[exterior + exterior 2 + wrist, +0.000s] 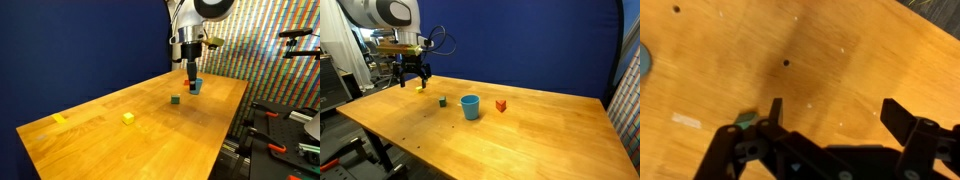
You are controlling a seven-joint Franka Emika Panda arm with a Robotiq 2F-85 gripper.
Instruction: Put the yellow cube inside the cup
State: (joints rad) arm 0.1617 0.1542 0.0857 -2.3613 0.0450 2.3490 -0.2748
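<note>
Next, my gripper closes on the sides of the yellow cube (128, 118), the one that is between the green cube and the flatter yellow piece.
The yellow cube (128, 118) sits on the wooden table (90, 140), far from my gripper. The light-blue cup (197, 86) stands upright near the far end and also shows in an exterior view (470, 106). My gripper (190, 68) hangs open and empty above the table, close to the cup and the small green cube (175, 99). In the wrist view the open fingers (832, 105) frame bare wood, with the green cube (745, 122) by one finger and the cup's rim (643, 58) at the edge. A small yellow piece (419, 86) shows beyond the gripper (412, 75) in exterior view 2; it is the yellow cube.
A flatter yellow piece (59, 119) lies near the table's near corner. A small red block (501, 105) sits beside the cup. The green cube (443, 101) is on the cup's other side. A blue curtain backs the table, with equipment past its edges.
</note>
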